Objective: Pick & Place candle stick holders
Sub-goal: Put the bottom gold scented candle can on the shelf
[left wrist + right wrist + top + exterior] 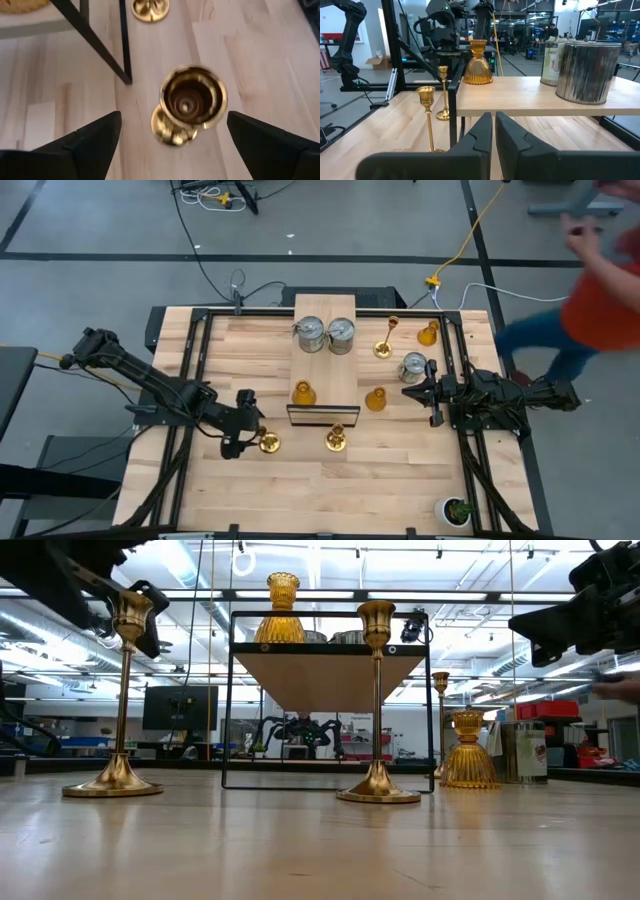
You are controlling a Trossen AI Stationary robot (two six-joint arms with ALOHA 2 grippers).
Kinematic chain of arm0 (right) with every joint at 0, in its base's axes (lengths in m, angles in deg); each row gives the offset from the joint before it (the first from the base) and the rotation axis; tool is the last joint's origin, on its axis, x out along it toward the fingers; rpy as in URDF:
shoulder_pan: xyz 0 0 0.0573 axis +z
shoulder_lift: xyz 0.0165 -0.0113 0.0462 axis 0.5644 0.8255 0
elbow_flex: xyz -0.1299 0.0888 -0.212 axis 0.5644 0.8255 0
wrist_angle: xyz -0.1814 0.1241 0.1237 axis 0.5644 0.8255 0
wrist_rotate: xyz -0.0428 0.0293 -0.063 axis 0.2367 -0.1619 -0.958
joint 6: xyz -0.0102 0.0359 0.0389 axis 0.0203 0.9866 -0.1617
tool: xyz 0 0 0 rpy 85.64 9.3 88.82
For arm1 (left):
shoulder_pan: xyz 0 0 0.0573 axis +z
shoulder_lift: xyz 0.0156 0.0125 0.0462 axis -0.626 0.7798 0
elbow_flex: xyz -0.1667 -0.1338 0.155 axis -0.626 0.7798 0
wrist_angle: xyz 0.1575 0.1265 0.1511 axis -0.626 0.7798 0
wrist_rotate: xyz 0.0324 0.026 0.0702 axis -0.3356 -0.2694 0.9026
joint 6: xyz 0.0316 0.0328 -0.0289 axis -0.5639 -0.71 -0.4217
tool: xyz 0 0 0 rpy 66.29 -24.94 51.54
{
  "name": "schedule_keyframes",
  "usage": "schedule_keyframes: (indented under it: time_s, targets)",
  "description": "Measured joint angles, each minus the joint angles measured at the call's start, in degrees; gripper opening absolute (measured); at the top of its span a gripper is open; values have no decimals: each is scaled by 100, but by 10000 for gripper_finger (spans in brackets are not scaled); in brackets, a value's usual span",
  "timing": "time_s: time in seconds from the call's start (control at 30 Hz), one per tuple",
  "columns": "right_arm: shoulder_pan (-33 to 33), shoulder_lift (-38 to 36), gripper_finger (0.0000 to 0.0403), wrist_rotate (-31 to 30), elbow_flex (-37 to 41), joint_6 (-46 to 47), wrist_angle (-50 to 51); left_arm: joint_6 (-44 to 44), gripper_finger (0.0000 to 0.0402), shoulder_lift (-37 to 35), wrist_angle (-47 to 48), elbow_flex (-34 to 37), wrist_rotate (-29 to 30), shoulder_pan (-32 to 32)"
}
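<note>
Next, I move in, center the candlestick's cup, which sits ahead of my left gripper's open fingers and nearer one finger, and then grip the stem [128, 648] below it.
A slender gold candlestick [192, 97] stands on its round base [268, 442] near the table's front left. My left gripper [173, 117] is open above it, slanting down, one finger on each side of the cup and apart from it. A second gold candlestick [336, 440] stands in front of the raised shelf [340, 375]; a third [385, 345] stands to the shelf's right. Two silver cans [326, 334] and an amber holder [303, 393] sit on the shelf. Another can [413, 366] and two amber holders [376, 399] [428, 333] stand on the table. My right gripper [410, 392] waits shut and level at the right.
The shelf's black frame legs [95, 40] stand close beside the left gripper's candlestick. A small potted plant [458, 510] sits at the near right corner. A person in an orange top [600, 280] moves beyond the table's far right corner.
</note>
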Motion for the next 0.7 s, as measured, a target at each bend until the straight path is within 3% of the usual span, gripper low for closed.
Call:
schedule_keyframes:
  time_s: [0.37, 0.7]
  targets:
    - [0, 0, 27, -2, -1, 1, 0, 282, 365, -18, -1558, 676, 20, -6]
    - [-1, 0, 27, -2, -1, 1, 0, 272, 269, -18, -1555, 712, 26, -6]
